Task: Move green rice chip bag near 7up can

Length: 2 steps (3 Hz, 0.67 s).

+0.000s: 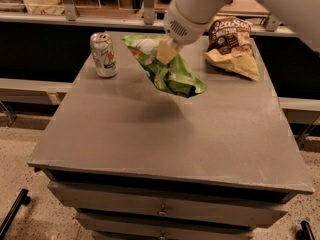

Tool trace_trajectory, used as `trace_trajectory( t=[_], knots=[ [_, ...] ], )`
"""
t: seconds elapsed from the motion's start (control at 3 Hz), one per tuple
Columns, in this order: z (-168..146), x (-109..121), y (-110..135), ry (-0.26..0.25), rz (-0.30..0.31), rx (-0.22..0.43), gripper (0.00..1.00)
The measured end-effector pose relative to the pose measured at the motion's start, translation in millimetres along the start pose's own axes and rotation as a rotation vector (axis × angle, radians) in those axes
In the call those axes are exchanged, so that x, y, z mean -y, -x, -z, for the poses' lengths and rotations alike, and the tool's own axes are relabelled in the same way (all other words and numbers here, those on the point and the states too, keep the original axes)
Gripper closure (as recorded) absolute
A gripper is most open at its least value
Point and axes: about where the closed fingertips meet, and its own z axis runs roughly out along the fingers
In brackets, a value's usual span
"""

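Next, I open my gripper to let go of the green rice chip bag on the grey table (143,77) close beside the 7up can, toward the middle of the table.
The green rice chip bag (172,74) hangs in the air above the grey table (165,134), its shadow on the surface below it. My gripper (166,51) is shut on the bag's upper part, under the white arm that comes in from the upper right. The white and silver can (104,54) stands upright near the table's far left corner, a short way left of the bag and apart from it.
A brown and tan chip bag (232,46) lies at the far right of the table. Behind the table runs a dark ledge with metal posts (148,4). Drawers (160,211) sit under the table top.
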Motion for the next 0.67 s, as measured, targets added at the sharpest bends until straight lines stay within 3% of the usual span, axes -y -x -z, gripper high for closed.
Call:
trace_trajectory(
  t=[0.33,0.67],
  knots=[
    [-21,-4,11,-0.026,0.158,-0.057,1.0],
    [-39,-8,13,-0.017,0.296,-0.135,1.0]
  ],
)
